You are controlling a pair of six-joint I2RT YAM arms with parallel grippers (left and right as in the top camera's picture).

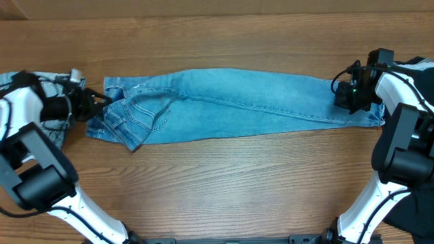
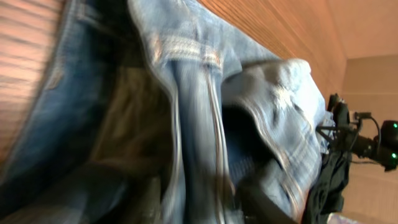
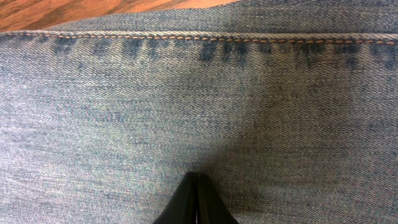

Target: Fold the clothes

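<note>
The jeans' top waist layer is bunched toward me, so my left gripper needs to pull the waistband past the jeans' far edge (image 1: 114,78).
The medium-blue jeans (image 1: 237,105) lie flat across the table, waist at the left and leg hems at the right. My left gripper (image 1: 95,106) is at the bunched waistband. In the blurred left wrist view the waistband (image 2: 193,124) runs down between my dark fingers (image 2: 208,208), which are apart. My right gripper (image 1: 349,95) rests on the leg ends near the hems. In the right wrist view its fingers (image 3: 194,180) are pressed together, tips down on the denim (image 3: 186,99), with the long stitched leg seam just beyond.
A pale fabric (image 1: 17,78) lies at the far left under my left arm. A dark garment (image 1: 415,64) sits at the far right edge behind my right arm. Bare wooden table (image 1: 237,183) stretches in front of the jeans.
</note>
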